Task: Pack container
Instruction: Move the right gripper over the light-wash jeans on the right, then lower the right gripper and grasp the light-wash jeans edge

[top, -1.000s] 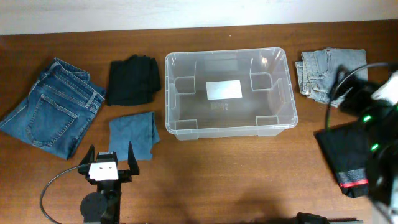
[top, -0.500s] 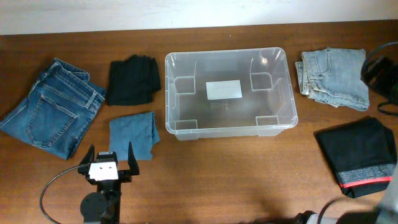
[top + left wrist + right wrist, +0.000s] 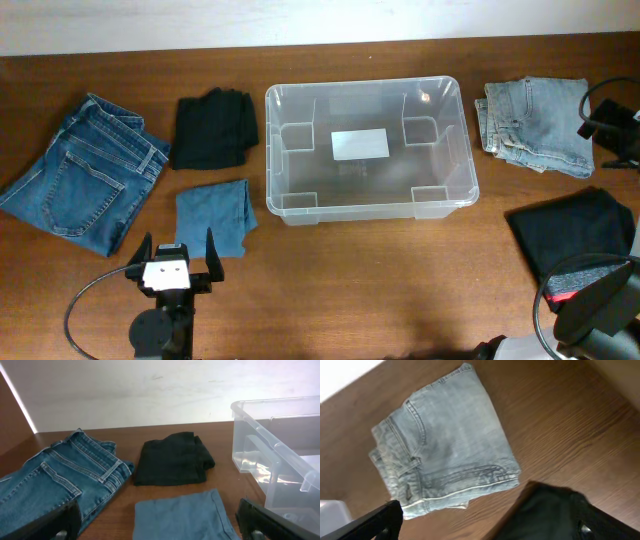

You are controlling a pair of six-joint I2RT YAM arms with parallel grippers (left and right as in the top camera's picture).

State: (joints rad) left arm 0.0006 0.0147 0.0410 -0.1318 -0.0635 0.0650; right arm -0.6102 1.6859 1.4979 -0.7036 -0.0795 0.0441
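Next, my right gripper grabs the folded light jeans by their corner [image 3: 583, 170] [image 3: 511, 475] farthest from the bin, beside the black garment with the red stripe.
The container [image 3: 271, 150], a clear empty bin with a white label on its floor, stands mid-table; its near corner also shows in the left wrist view [image 3: 260, 425]. My left gripper [image 3: 176, 250] is open at the front left, just short of a folded blue cloth [image 3: 212, 212] that lies between its fingers' line [image 3: 160, 527]. My right gripper [image 3: 490, 532] is open and empty, up in the air above the gap between folded light jeans [image 3: 445, 440] and a black garment [image 3: 545, 515].
Dark blue jeans [image 3: 85, 170] lie at the far left, a folded black garment [image 3: 213, 128] beside them. Light jeans [image 3: 532, 125] and a black garment with a red stripe [image 3: 565, 235] lie right of the bin. The right arm [image 3: 600, 310] covers that garment's front corner.
The right arm has swung off the black garment toward the table's right edge and front right corner. The left arm and all the clothes have stayed put.
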